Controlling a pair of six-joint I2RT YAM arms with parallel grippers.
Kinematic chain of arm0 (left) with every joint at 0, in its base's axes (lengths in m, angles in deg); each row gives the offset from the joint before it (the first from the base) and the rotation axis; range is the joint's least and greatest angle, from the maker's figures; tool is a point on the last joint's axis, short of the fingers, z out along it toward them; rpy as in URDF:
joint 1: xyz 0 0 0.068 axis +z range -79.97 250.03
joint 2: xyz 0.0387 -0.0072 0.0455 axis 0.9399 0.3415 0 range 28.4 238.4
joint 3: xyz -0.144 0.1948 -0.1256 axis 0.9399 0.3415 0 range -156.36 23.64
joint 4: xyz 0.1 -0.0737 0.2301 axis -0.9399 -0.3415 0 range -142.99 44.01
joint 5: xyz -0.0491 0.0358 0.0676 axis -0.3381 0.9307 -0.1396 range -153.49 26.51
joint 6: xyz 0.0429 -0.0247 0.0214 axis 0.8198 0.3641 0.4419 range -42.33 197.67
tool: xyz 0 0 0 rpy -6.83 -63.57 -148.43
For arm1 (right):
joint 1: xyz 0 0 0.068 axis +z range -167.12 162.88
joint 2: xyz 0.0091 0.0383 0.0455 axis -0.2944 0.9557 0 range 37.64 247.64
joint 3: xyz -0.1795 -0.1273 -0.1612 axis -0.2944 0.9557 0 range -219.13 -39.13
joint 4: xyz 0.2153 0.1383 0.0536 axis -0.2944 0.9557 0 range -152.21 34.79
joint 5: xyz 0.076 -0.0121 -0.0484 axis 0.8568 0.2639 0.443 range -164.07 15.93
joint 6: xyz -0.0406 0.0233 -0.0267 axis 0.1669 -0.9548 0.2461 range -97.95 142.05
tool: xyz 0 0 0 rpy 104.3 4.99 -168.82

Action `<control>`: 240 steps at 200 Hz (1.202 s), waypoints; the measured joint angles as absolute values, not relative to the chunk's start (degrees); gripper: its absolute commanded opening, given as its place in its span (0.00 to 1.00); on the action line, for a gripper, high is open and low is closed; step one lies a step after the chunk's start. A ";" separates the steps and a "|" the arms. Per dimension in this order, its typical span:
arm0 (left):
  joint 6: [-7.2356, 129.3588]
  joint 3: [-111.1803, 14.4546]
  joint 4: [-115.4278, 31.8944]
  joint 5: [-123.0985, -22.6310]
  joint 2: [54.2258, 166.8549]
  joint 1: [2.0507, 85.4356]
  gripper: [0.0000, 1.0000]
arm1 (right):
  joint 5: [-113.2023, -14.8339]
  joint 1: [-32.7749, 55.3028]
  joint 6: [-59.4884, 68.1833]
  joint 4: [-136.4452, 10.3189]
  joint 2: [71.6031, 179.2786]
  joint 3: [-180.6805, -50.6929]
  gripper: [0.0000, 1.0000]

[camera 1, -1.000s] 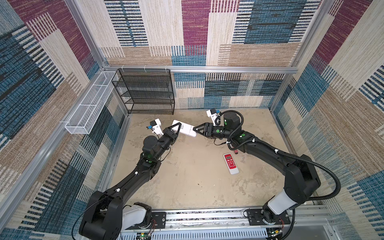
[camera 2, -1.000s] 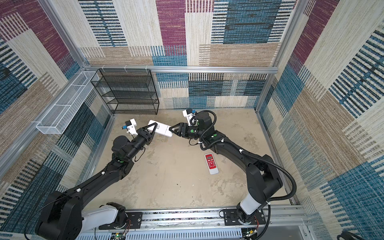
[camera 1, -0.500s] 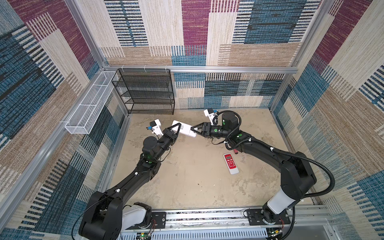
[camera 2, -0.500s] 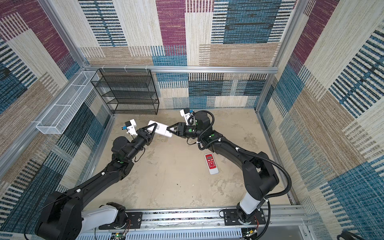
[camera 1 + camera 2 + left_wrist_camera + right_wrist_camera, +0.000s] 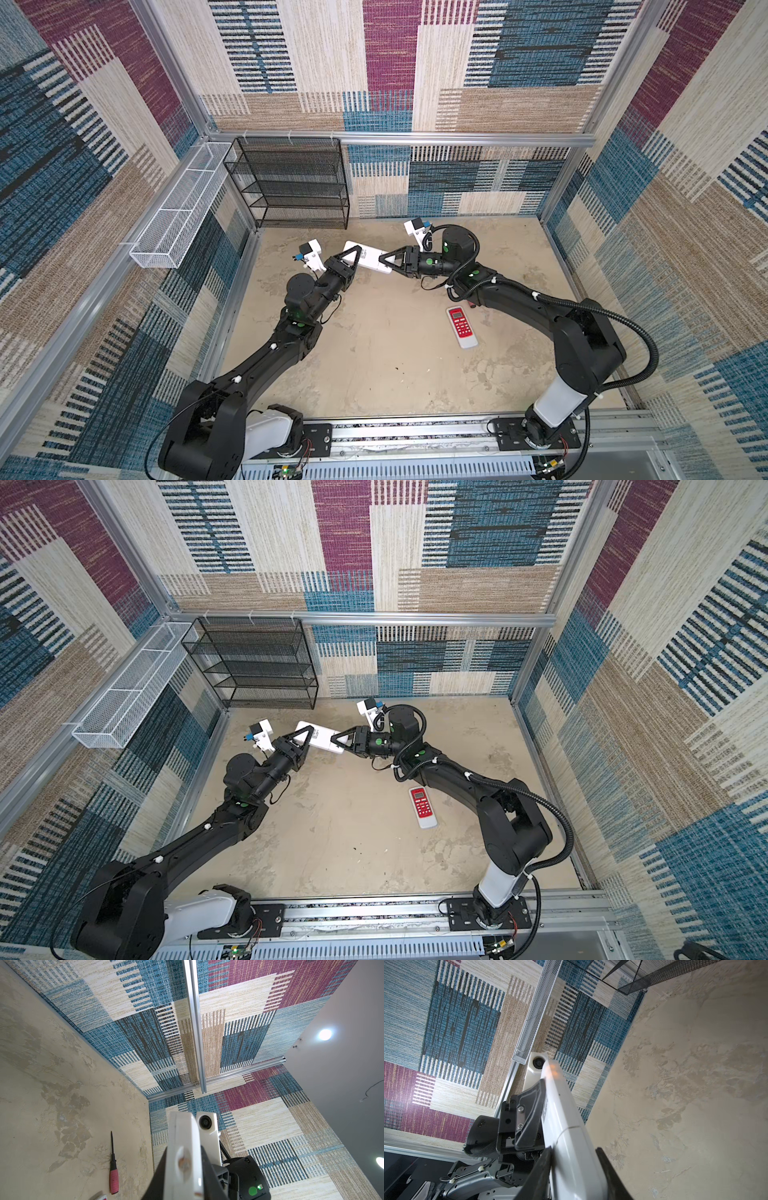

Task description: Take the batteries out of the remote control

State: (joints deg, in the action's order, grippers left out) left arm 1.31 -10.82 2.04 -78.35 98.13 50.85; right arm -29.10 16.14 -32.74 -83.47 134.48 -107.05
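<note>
I will open my right gripper's fingers, as they are too near the seam of the white remote control, and grip the battery cover closer to its end (image 5: 580,1182).
A white remote control (image 5: 368,257) (image 5: 322,735) hangs above the floor at the back, held between both arms. My left gripper (image 5: 353,252) (image 5: 306,731) is shut on one end of it; in the left wrist view the remote (image 5: 182,1142) stands edge-on between the dark fingers (image 5: 162,1167). My right gripper (image 5: 384,262) (image 5: 336,740) has its jaws against the two sides of the other end, where a seam crosses the remote's body (image 5: 562,1118). The batteries are hidden. A second, red-faced remote (image 5: 461,327) (image 5: 422,807) lies face up on the floor under the right arm.
A red-handled screwdriver (image 5: 113,1169) lies on the floor near the red remote. A black mesh rack (image 5: 291,183) stands against the back wall. A white wire basket (image 5: 178,208) hangs on the left wall.
My right gripper has moved left onto the free end of the white remote and its jaws have narrowed around it. The left gripper and the remote have stayed put.
</note>
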 measured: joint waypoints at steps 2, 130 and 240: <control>1.31 -10.73 2.15 -78.35 98.09 50.85 0.00 | -29.10 16.14 -32.78 -83.62 134.48 -106.97 0.32; -0.31 -9.90 0.82 -76.71 94.85 50.88 0.00 | -28.68 15.85 -32.37 -84.61 133.36 -106.16 0.41; 1.81 -10.62 -3.77 -75.66 94.81 50.83 0.00 | -29.34 15.81 -30.95 -78.24 135.11 -109.61 0.48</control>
State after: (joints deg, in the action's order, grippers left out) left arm 1.81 -10.62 -3.77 -75.66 94.81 50.83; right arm -29.34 15.81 -30.95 -78.24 135.11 -109.61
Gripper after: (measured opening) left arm 0.202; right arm 0.479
